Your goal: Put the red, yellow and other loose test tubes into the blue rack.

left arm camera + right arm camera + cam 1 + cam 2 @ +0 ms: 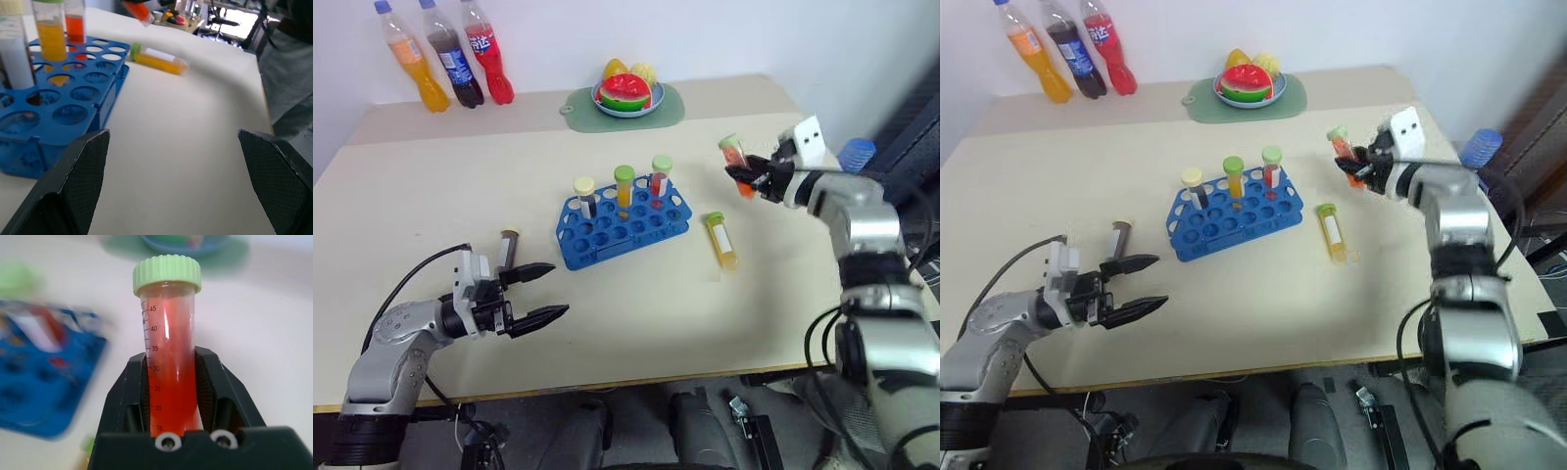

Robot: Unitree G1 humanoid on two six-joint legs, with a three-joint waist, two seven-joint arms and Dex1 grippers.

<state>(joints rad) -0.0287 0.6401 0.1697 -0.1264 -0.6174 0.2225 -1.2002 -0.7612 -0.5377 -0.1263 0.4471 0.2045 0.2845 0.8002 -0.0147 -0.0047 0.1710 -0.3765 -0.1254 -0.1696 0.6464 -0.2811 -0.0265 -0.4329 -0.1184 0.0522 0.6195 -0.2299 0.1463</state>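
I need to use my right gripper to put the red test tube, now lifted above the table, down in the blue rack's end (674,208) (82,363) nearest the lying yellow test tube.
The blue rack (622,223) stands mid-table with three capped tubes upright in its back row. To its right, lifted above the table, my right gripper (742,176) is shut on a red test tube (168,357) with a green cap, which points up and away. A yellow test tube (722,240) with a green cap and white label lies flat on the table right of the rack. A dark brown tube (508,247) lies left of the rack, just beyond my left gripper (560,288), which is open and empty near the table's front left.
Three soda bottles (455,59) stand at the far left corner. A blue plate of fruit (626,95) sits on a green mat at the far middle. A blue round object (857,154) lies past the table's right edge.
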